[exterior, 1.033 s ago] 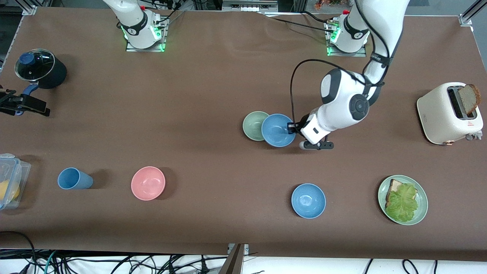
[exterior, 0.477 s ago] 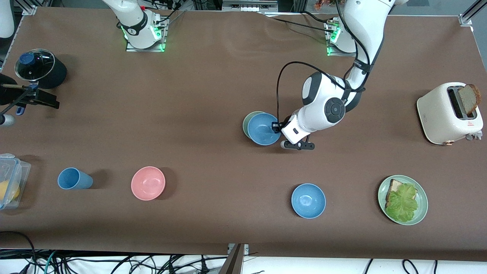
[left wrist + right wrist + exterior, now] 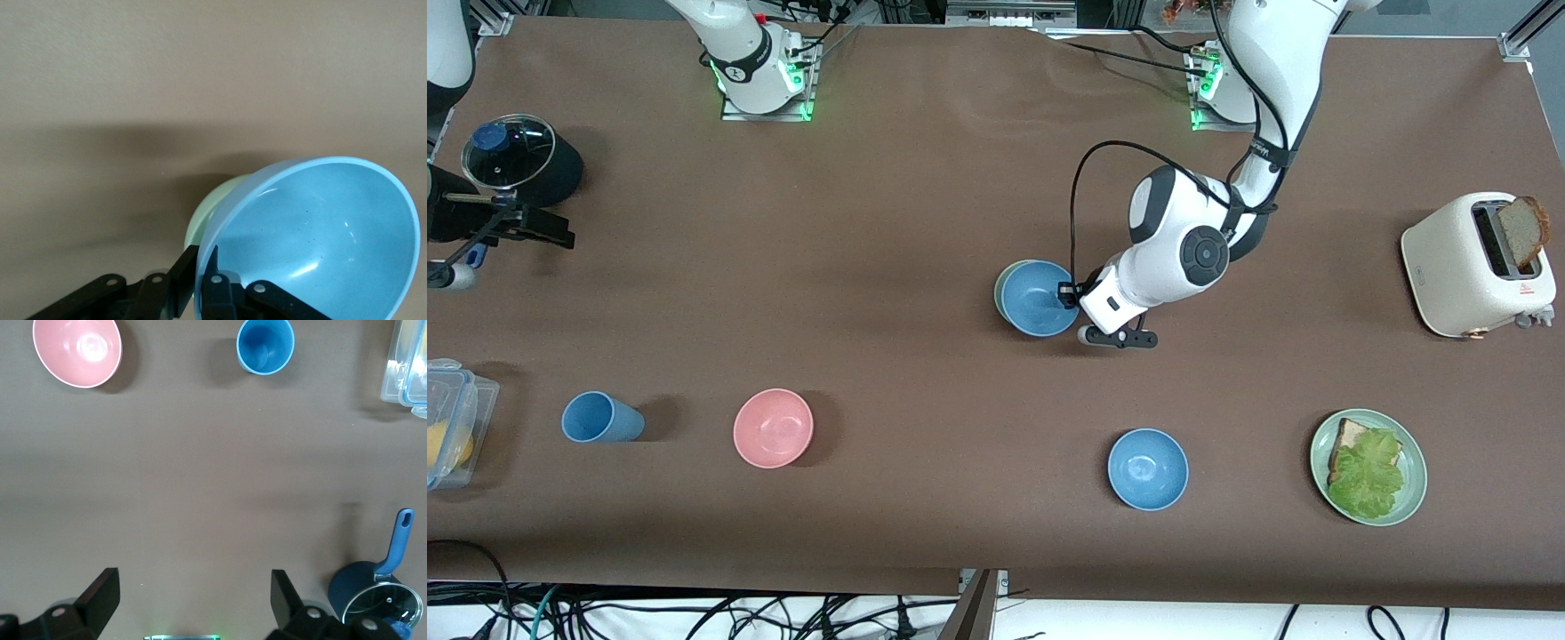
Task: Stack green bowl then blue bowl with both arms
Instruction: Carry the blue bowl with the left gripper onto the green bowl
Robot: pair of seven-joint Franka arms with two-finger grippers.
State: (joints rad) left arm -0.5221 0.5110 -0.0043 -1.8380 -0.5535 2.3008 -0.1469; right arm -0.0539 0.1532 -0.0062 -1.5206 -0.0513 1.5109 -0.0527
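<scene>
Next, I set the tilted blue bowl inside the green bowl (image 3: 1031,293) near the table's middle with my left gripper.
The blue bowl (image 3: 1039,299) (image 3: 320,247) hangs tilted over the green bowl (image 3: 1000,286) (image 3: 208,212) near the table's middle and covers most of it. Only a pale green crescent shows. My left gripper (image 3: 1069,293) (image 3: 205,265) is shut on the blue bowl's rim, one finger inside and one outside. I cannot tell whether the two bowls touch. A second blue bowl (image 3: 1148,468) sits nearer the front camera. My right gripper (image 3: 454,222) (image 3: 193,597) hangs open and empty, high over the right arm's end of the table, beside the pot.
A pink bowl (image 3: 773,428) (image 3: 77,350) and a blue cup (image 3: 600,417) (image 3: 265,345) stand toward the right arm's end. A lidded dark pot (image 3: 516,160) (image 3: 377,597) and a plastic box (image 3: 454,422) are there too. A toaster (image 3: 1476,264) and a green plate (image 3: 1412,498) with lettuce are at the left arm's end.
My left gripper has carried the blue bowl toward the right arm's end, from beside the green bowl to over it. The right arm has shifted a little by the pot.
</scene>
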